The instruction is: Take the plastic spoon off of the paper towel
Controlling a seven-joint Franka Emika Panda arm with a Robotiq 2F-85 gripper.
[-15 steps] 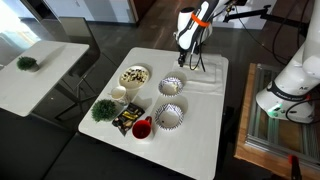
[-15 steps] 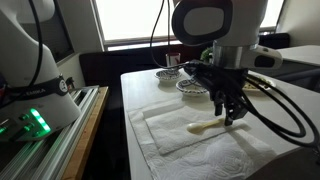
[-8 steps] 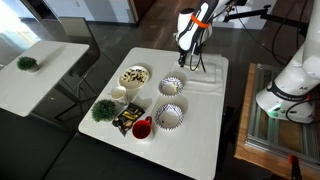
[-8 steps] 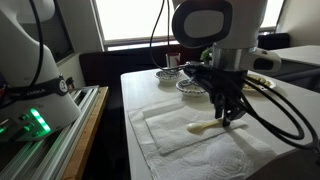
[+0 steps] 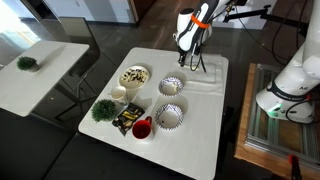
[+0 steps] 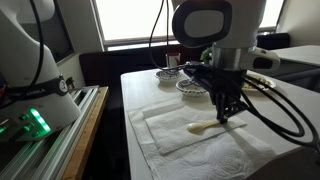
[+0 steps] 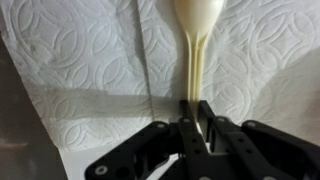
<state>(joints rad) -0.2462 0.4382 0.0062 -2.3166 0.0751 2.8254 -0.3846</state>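
Next, I release the white plastic spoon on the bare table (image 5: 158, 62) between the bowl of food and far edge.
The white plastic spoon (image 7: 195, 35) lies on the embossed white paper towel (image 7: 90, 60), bowl pointing away from my wrist. My gripper (image 7: 197, 112) is down at the towel with its two black fingers pressed against the spoon's handle end. In an exterior view the spoon (image 6: 202, 126) lies flat on the paper towel (image 6: 170, 135), and my gripper (image 6: 226, 114) grips its right end. In an exterior view my gripper (image 5: 190, 60) is low over the far end of the white table, where the towel (image 5: 205, 82) is barely distinct.
Two patterned bowls (image 5: 172, 86) (image 5: 168, 117), a bowl of food (image 5: 134, 76), a small green plant (image 5: 103, 109) and a red cup (image 5: 142, 128) stand further along the table. Bowls (image 6: 188, 86) sit just behind the towel. The table edge (image 6: 128, 110) is close.
My fingers have closed inward onto the spoon's handle. The spoon and the arm have otherwise stayed in place.
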